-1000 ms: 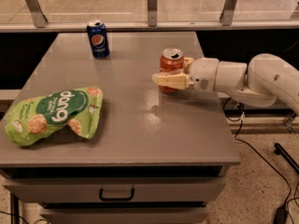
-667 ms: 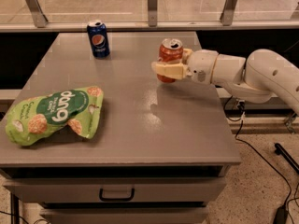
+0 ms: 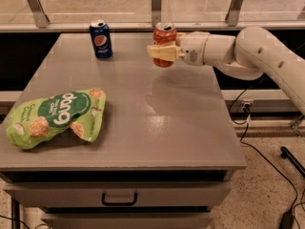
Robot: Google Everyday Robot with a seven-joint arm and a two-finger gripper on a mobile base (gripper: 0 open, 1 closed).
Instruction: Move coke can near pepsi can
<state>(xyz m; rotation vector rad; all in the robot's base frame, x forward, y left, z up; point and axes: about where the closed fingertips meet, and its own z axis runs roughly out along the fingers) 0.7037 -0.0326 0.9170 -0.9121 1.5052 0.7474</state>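
Note:
Next, my gripper sets the coke can down on the table (image 3: 128, 54) close beside the pepsi can, on the side facing my arm. It will let go of the can there.
The red-orange coke can (image 3: 164, 38) with a silver top is held upright, lifted above the grey table (image 3: 143, 128) at its back middle. My gripper (image 3: 163, 51) comes in from the right on a white arm and is shut on the can, one cream finger (image 3: 161, 52) crossing its front. The dark blue pepsi can (image 3: 101, 39) stands upright at the table's back left, about a can's height to the left of the coke can.
A green snack bag (image 3: 55, 117) lies on the table's front left. A glass railing runs behind the table's far edge. A drawer with a handle (image 3: 119, 199) is below the front edge. Cables lie on the floor at the right.
My gripper has carried the coke can up off the table, farther back and to the left, toward the pepsi can. The pepsi can and the bag have not moved.

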